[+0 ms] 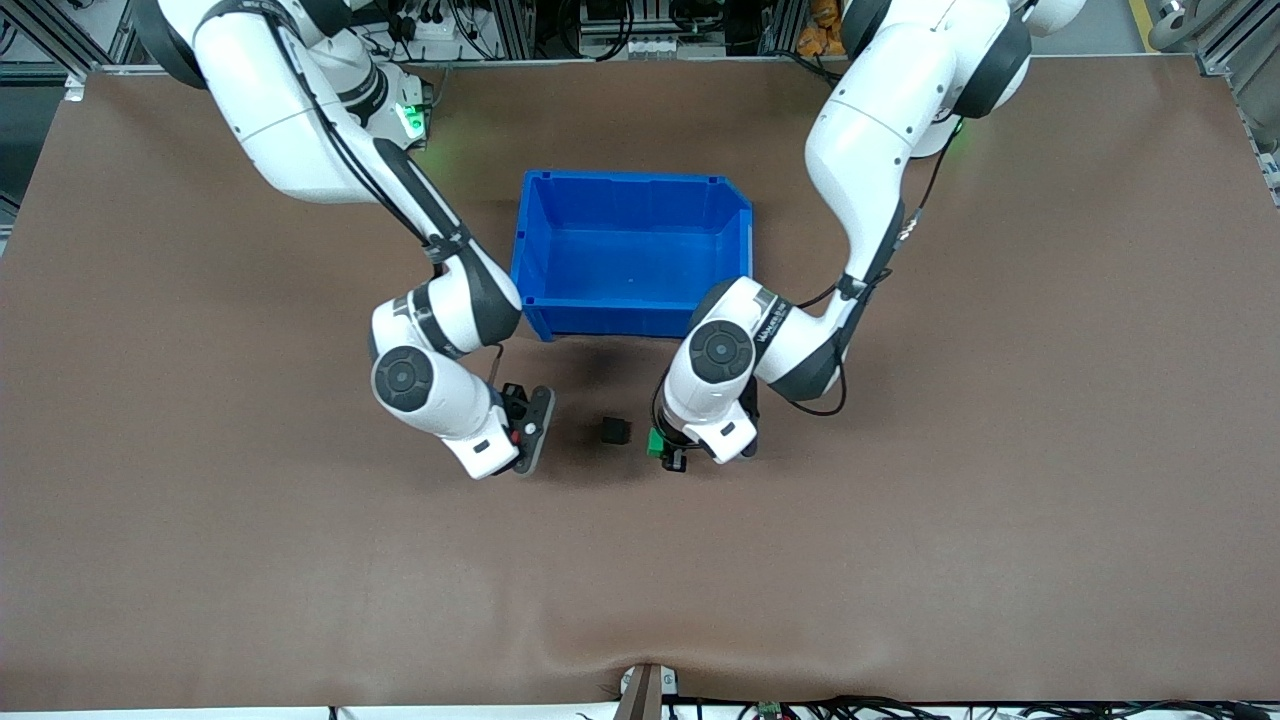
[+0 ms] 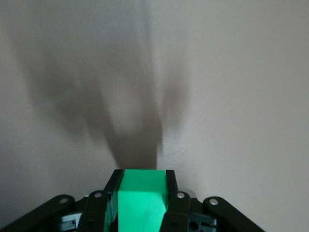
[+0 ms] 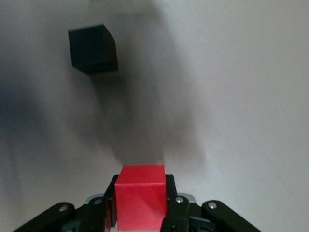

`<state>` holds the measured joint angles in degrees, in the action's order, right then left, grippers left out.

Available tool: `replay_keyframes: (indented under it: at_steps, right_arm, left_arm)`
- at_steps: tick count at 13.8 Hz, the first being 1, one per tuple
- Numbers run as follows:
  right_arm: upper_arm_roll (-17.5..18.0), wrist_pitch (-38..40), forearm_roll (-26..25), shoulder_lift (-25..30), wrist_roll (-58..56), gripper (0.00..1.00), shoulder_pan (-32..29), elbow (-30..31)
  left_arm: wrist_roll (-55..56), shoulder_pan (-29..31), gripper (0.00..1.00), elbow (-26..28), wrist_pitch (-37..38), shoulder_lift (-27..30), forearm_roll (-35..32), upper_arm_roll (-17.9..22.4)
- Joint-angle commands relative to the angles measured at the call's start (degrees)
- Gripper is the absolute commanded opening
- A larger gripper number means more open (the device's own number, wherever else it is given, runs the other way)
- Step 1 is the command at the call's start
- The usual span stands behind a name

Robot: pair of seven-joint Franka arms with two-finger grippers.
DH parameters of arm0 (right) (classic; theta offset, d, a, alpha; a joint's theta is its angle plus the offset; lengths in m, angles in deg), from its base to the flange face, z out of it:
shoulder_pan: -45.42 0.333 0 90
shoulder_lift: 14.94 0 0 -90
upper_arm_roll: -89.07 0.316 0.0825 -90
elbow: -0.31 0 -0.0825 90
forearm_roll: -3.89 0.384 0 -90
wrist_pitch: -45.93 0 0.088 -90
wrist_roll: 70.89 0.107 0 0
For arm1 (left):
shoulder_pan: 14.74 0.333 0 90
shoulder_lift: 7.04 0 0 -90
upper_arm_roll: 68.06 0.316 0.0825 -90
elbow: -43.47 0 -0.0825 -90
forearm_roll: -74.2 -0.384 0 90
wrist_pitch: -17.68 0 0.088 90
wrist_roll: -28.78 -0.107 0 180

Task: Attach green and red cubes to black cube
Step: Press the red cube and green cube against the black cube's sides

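The robot's left gripper should release the green cube on the table, flush (image 1: 627, 437) against the near side of the black cube.
The black cube (image 1: 615, 431) sits on the brown table between the two hands, nearer to the front camera than the blue bin; it also shows in the right wrist view as the black cube (image 3: 93, 49). My left gripper (image 1: 660, 447) is shut on the green cube (image 2: 141, 200), just beside the black cube toward the left arm's end. My right gripper (image 1: 520, 436) is shut on the red cube (image 3: 141, 203), a little off the black cube toward the right arm's end. Only slivers of the green cube (image 1: 654, 443) and red cube (image 1: 516, 435) show from the front.
An open blue bin (image 1: 634, 200) stands on the brown table (image 1: 900, 560) between the arms' bases and the cubes. Both forearms hang low over the table just in front of it.
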<state>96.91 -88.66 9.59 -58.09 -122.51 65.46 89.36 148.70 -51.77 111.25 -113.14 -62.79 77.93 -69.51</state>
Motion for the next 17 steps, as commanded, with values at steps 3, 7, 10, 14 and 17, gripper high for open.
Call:
replay_keyframes:
  at_steps: [3,7,10,14,17]
  right_arm:
    - [-0.28,-2.69,0.80,-3.17,7.33,0.00,3.43,-2.21]
    - [-0.28,-2.87,0.88,-4.22,7.42,0.00,4.74,-3.88]
    - [-0.28,-4.35,0.97,-5.19,7.51,0.00,5.36,-5.11]
    - [-0.28,-5.76,1.58,-5.54,7.42,0.00,5.45,-5.11]
    - [-0.28,-5.86,2.11,-5.54,7.42,0.00,5.45,-5.11]
  left_arm:
    - [2.59,-5.16,0.00,-2.82,-1.10,-3.22,0.93,4.88]
    - [2.60,-5.94,0.00,-2.91,-2.94,-3.39,0.93,5.14]
    - [3.99,-6.57,0.00,-2.91,-4.87,-4.01,0.93,5.23]
    - [4.70,-6.74,0.00,-2.91,-5.85,-4.63,0.84,5.41]
    - [4.70,-7.18,0.00,-2.82,-5.59,-4.62,0.75,5.41]
